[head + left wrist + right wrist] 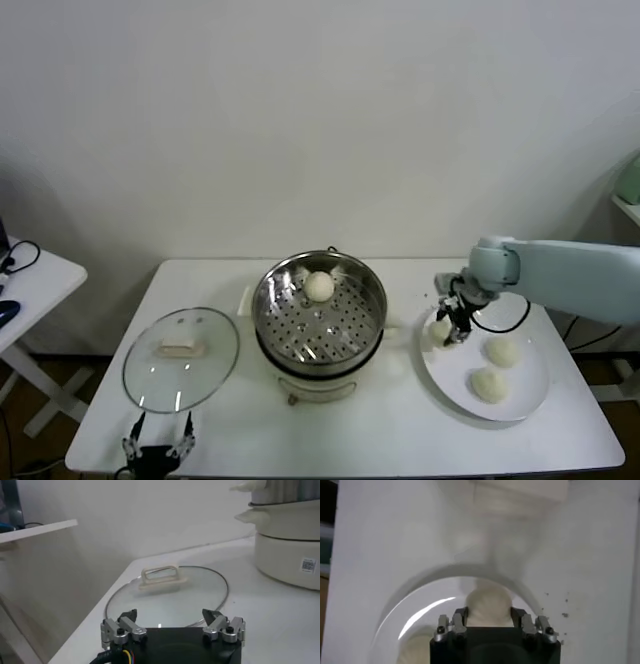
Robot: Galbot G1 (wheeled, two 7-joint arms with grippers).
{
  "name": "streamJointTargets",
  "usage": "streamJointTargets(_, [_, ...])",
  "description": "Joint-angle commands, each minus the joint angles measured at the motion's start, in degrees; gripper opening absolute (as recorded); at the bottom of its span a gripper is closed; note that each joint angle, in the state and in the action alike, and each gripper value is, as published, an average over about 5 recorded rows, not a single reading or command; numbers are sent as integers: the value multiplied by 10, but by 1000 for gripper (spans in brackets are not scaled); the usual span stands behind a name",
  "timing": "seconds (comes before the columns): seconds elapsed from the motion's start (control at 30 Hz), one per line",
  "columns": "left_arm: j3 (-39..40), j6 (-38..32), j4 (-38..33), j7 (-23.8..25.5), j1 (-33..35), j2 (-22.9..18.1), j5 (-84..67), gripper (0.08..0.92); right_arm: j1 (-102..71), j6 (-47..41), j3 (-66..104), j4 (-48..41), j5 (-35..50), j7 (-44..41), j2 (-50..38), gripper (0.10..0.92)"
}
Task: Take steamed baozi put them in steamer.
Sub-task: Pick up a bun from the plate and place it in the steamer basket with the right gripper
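Next, my right gripper releases its baozi in the steel steamer [291, 308], between the baozi that is lying there and the steamer's rim nearest to the glass lid.
One baozi [319, 286] lies in the steel steamer [300, 322] at the table's middle. Three baozi are on the white plate [524, 398] at the right: two lie free [501, 351] [488, 384], and one [439, 329] sits at the plate's left edge between my right gripper's fingers. My right gripper [452, 330] is shut on this baozi [488, 605], low over the plate; in the right wrist view [489, 616] both fingers press its sides. My left gripper [158, 442] is open and empty at the table's front left edge.
The glass lid [180, 358] with a white knob lies flat left of the steamer, just beyond my left gripper [170, 616]. The cream cooker base [285, 555] stands under the steamer. A small side table [30, 275] is at the far left.
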Motion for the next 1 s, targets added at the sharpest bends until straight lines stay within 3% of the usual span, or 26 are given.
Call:
streamJointTargets(0.03, [2, 1, -3, 1, 1, 3, 0, 823, 300, 40, -128, 66, 101, -108, 38, 591])
streamJointTargets(0.27, [5, 2, -6, 1, -2, 7, 2, 823, 409, 25, -87, 55, 225, -152, 102, 594])
streamJointTargets(0.53, [9, 2, -12, 3, -6, 11, 3, 823, 319, -87, 72, 65, 323, -45, 199, 594])
streamJointTargets(0.77, [8, 8, -27, 6, -7, 11, 0, 823, 179, -140, 135, 40, 303, 57, 313, 594])
streamJointTargets(1.0, [9, 9, -31, 10, -8, 12, 1, 823, 81, -140, 115, -25, 238, 76, 376, 594])
